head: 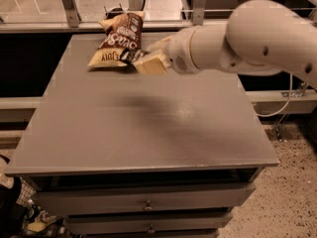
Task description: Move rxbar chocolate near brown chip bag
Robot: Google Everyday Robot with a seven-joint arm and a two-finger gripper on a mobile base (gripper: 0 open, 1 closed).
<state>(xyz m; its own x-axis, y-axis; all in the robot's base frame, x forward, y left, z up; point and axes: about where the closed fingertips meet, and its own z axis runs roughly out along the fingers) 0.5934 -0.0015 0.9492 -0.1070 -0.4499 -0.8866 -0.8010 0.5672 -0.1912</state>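
Next, I set the rxbar chocolate down with my gripper and let go of it on the grey table (151, 54) next to the brown chip bag, on my arm's side.
The brown chip bag (119, 39) lies at the far left of the grey table (148, 123), brown and cream with white lettering. My gripper (143, 58) reaches in from the right on a thick white arm and is shut on the rxbar chocolate (130, 56), a small black wrapper. It holds the bar above the table, right at the chip bag's near right edge, overlapping it in this view.
The table has drawers (146, 202) under its front edge. A metal railing (69, 4) runs behind the table. The arm (257, 33) covers the far right of the table, so the apple is hidden.
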